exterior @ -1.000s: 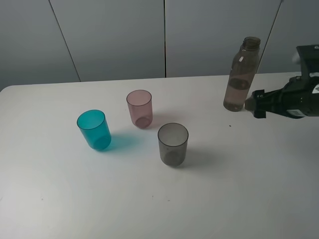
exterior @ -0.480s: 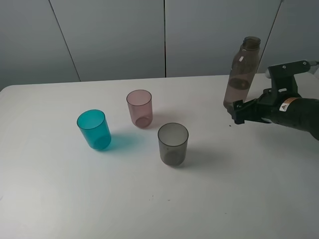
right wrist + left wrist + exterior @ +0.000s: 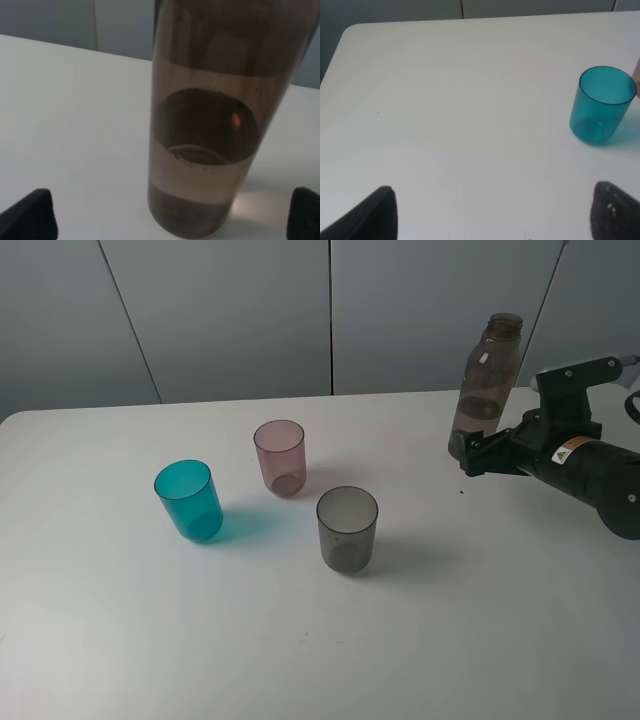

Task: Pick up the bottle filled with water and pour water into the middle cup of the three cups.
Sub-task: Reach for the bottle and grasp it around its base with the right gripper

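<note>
Next, my right gripper moves up from the bottle's lower part and closes around the middle of the bottle's body [image 3: 486, 393] [image 3: 216, 81], about halfway up.
The bottle [image 3: 487, 380] stands upright at the table's back right, partly filled with water. My right gripper [image 3: 470, 450] is open at its lower part. In the right wrist view the bottle [image 3: 210, 135] stands beyond the two dark fingertips [image 3: 30, 215], right of centre, with a wide gap on its left. The three cups stand left of centre: teal [image 3: 188, 500], the pink middle cup [image 3: 280, 457], and smoky grey [image 3: 347, 530]. My left gripper [image 3: 495, 215] is open over bare table, with the teal cup [image 3: 600, 105] ahead of it and off to one side.
The white table [image 3: 100, 640] runs to a grey panelled wall behind. Its back edge passes just behind the bottle. A rounded table corner [image 3: 350, 30] shows in the left wrist view.
My right arm has moved left toward the bottle, bringing its open fingers close to the bottle's lower part. The bottle and cups have not moved.
</note>
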Motion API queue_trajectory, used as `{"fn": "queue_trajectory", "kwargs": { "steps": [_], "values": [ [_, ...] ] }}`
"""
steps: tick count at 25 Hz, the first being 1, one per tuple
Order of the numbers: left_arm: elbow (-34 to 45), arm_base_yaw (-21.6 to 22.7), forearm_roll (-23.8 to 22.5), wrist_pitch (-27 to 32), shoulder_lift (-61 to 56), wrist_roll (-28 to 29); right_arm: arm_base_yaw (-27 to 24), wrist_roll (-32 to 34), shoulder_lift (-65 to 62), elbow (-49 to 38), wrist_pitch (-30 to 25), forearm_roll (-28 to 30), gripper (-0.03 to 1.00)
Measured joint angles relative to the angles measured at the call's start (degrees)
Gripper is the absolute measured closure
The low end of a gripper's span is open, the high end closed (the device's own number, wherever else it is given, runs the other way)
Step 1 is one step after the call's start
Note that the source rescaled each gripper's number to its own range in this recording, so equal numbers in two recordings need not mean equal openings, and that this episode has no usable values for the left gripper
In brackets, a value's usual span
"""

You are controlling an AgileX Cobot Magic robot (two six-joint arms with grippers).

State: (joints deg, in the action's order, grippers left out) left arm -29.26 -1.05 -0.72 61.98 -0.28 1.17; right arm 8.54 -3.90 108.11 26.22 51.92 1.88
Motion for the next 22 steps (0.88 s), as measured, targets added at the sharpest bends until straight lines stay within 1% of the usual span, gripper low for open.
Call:
{"fn": "queue_trajectory", "kwargs": {
  "steps": [4, 10, 14, 18, 22],
  "values": [
    [0.0, 0.0, 0.0, 0.0, 0.0, 0.0, 0.0, 0.23, 2.33, 1.07, 2.16, -1.17, -0.03],
    [0.0, 0.0, 0.0, 0.0, 0.0, 0.0, 0.0, 3.9, 5.9, 5.68, 2.66, -1.17, -0.03],
    [0.0, 0.0, 0.0, 0.0, 0.0, 0.0, 0.0, 4.67, 7.27, 7.81, 2.88, -1.54, -0.03],
    [0.0, 0.0, 0.0, 0.0, 0.0, 0.12, 0.0, 4.89, 8.31, 9.02, 2.99, -3.61, -0.03],
    [0.0, 0.0, 0.0, 0.0, 0.0, 0.12, 0.0, 5.9, 10.33, 10.68, 4.38, -4.28, -0.03]
  ]
}}
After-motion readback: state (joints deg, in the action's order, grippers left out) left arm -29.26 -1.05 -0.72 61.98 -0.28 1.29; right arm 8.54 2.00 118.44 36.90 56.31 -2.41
